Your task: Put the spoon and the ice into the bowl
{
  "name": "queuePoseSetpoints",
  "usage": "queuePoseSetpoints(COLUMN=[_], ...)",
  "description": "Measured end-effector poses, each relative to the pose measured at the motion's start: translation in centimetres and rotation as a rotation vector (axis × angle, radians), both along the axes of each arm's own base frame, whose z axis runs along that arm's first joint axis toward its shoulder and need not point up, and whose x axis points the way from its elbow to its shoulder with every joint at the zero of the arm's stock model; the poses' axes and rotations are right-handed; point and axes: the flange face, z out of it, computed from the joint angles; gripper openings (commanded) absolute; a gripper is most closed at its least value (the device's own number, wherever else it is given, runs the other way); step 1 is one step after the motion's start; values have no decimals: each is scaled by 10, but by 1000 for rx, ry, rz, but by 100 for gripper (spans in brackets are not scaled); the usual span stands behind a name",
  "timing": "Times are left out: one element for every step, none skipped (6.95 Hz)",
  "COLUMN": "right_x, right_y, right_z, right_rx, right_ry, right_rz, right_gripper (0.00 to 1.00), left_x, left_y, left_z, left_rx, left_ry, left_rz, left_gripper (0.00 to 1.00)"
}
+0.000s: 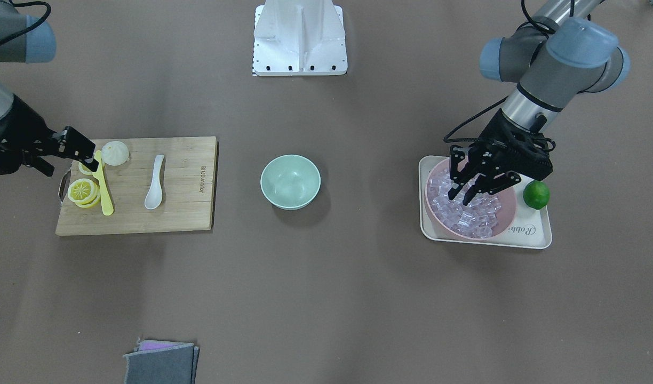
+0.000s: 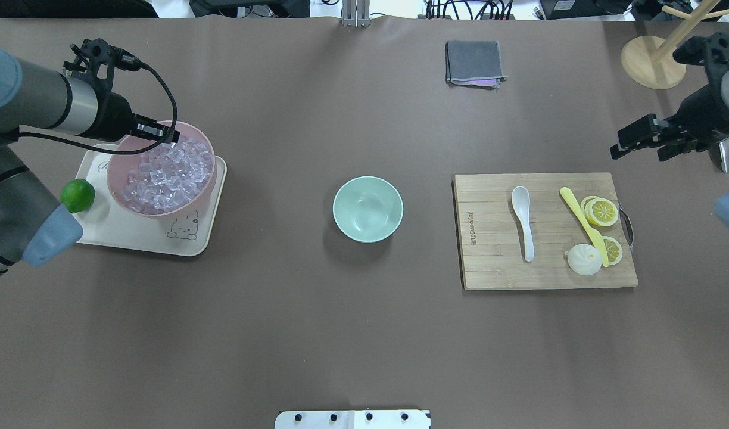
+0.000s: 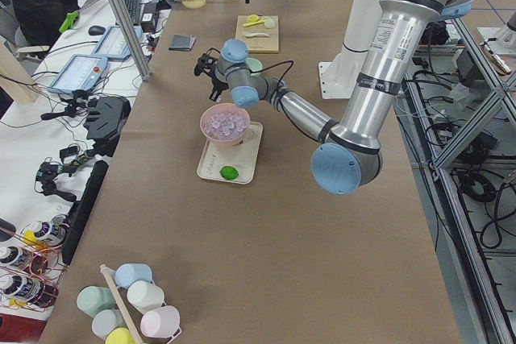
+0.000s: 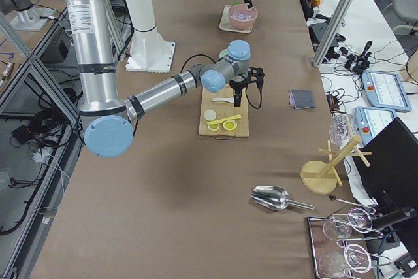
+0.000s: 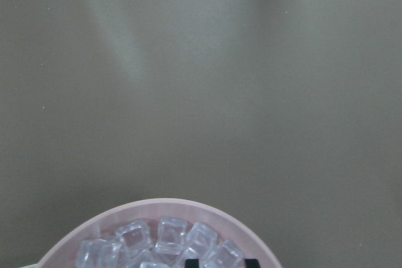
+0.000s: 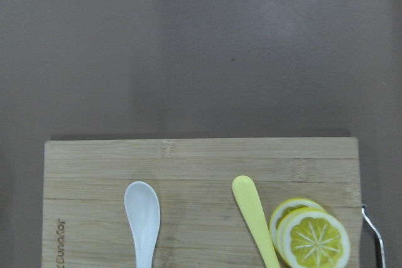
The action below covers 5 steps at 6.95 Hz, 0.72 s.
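Note:
The robot's right gripper needs to next move to the white spoon on the cutting board and close on the middle of its handle (image 1: 157,170) (image 6: 145,258).
The white spoon (image 1: 154,184) lies on a wooden cutting board (image 1: 182,181), also in the overhead view (image 2: 524,220) and the right wrist view (image 6: 144,218). The mint-green bowl (image 1: 290,181) stands empty at the table's middle (image 2: 367,208). Clear ice cubes (image 1: 470,213) fill a pink bowl (image 1: 510,213). My left gripper (image 1: 461,198) is open, its tips just over the ice at the bowl's edge (image 2: 165,134); both tips show at the bottom of the left wrist view beside the ice (image 5: 163,243). My right gripper (image 1: 73,165) hangs open and empty above the board's outer end (image 2: 637,152).
The pink bowl sits on a cream tray (image 2: 138,238) with a lime (image 2: 77,195). On the board lie a yellow knife (image 2: 582,220), lemon slices (image 2: 603,211) and a white bun (image 2: 583,260). A grey cloth (image 2: 474,62) and a wooden stand (image 2: 653,62) are at the far side.

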Motion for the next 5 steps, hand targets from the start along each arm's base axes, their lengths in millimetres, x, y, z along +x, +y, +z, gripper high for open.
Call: queuePoseSetpoints(right_x=[-29,-55,-80,-101,-119], right_y=[11,21,30,35,39], right_z=[-3,-3,-3,-2,4], right_rx=[-18,-15,1,17,26], right_ry=[9,32,55,74,95], right_rz=[19,24,15,3,-11], right_gripper=[99,97,94,89,81], left_x=[14,34,57,76,90], left_y=[1,9,19,29,38], left_z=[-30,-52,-67,-75,-79], left_rx=[-41,-74,-87,-87,-89], left_ry=[65,110,135,144,149], left_rz=[-19,-28,-41,-51,-54], left_gripper=[0,0,0,0,0])
